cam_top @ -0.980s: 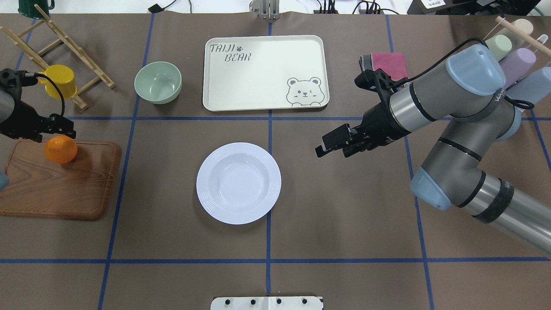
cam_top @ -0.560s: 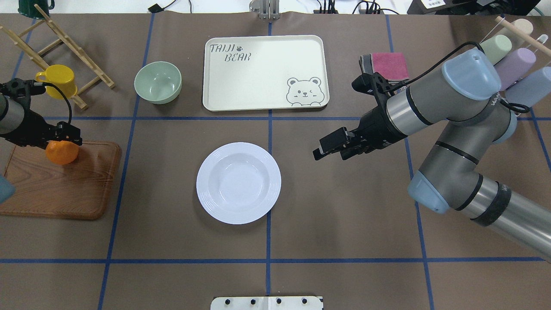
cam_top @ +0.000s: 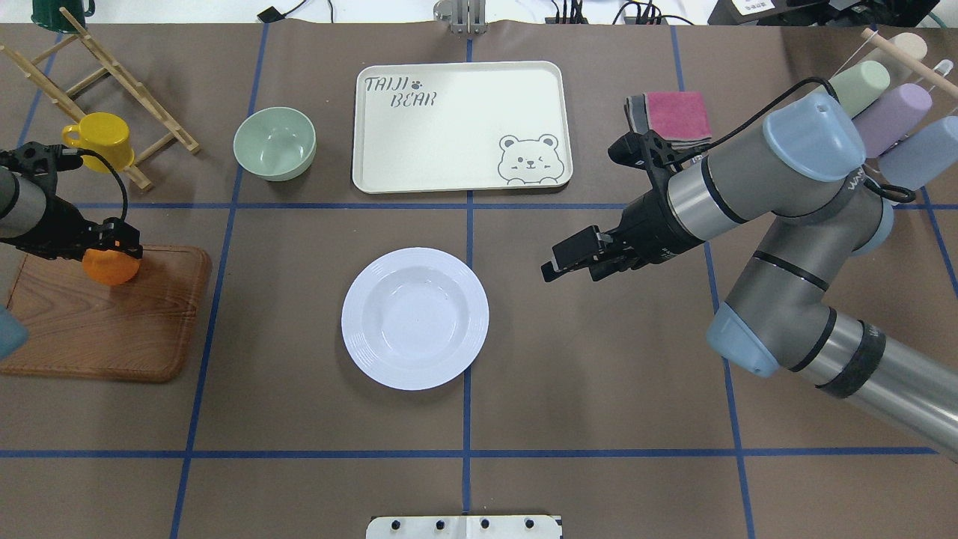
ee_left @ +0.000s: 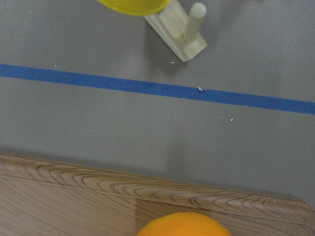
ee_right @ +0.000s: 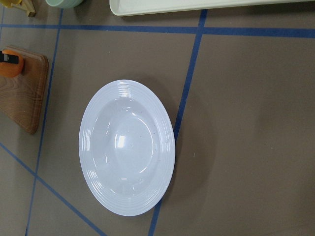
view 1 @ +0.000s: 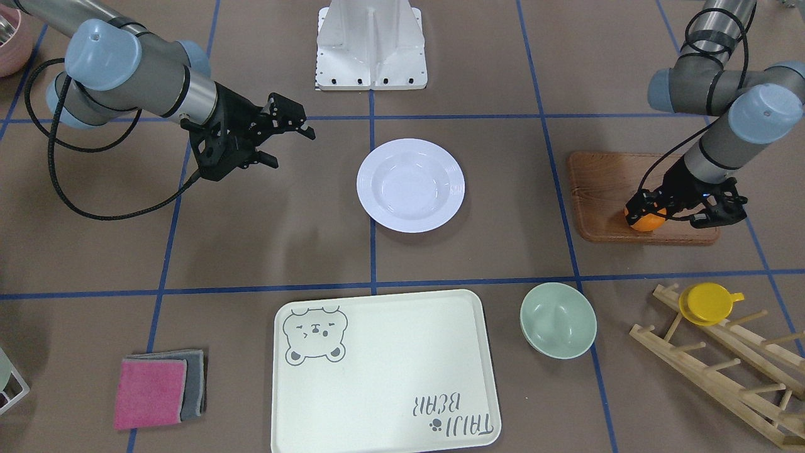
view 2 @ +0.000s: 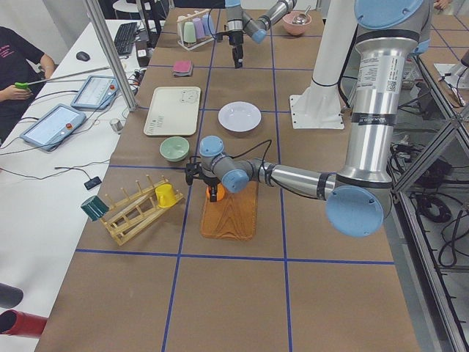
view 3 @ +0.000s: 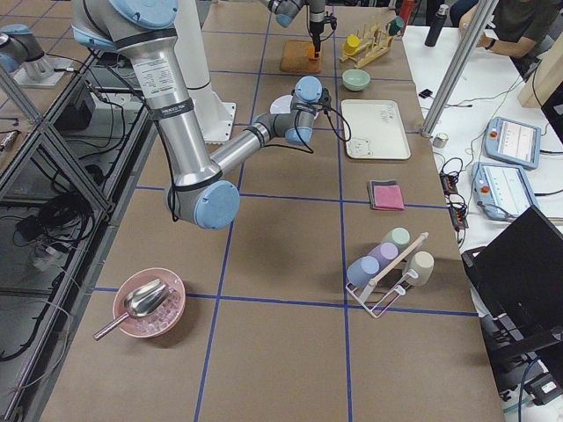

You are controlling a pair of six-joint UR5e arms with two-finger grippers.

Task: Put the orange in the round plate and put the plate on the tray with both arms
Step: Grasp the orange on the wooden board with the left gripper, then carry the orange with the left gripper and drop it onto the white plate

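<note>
Next, my left gripper releases the orange into the white round plate [view 1: 431, 174], where it will come to rest off-centre, away from the wooden board.
The orange [cam_top: 111, 269] sits on the far end of a wooden board [cam_top: 97, 322] at the left. My left gripper [cam_top: 114, 243] is down over its top, fingers either side, and looks open. The left wrist view shows only the orange's top [ee_left: 183, 225] at its lower edge. The white round plate [cam_top: 415, 318] lies empty mid-table. My right gripper [cam_top: 563, 262] hovers open to the right of it, holding nothing. The right wrist view looks down on the plate [ee_right: 127, 147]. The cream tray [cam_top: 460, 123] with the bear drawing lies empty beyond the plate.
A pale green bowl [cam_top: 275, 142] stands left of the tray. A yellow cup [cam_top: 101, 138] hangs on a wooden rack [cam_top: 112, 67] at the far left. A pink cloth [cam_top: 677, 116] and a rack of pastel cups [cam_top: 891, 105] lie at the far right.
My left gripper has come down from above the orange until its fingers hide the fruit's top. The right gripper has drifted slightly left toward the plate. The orange and plate have not moved.
</note>
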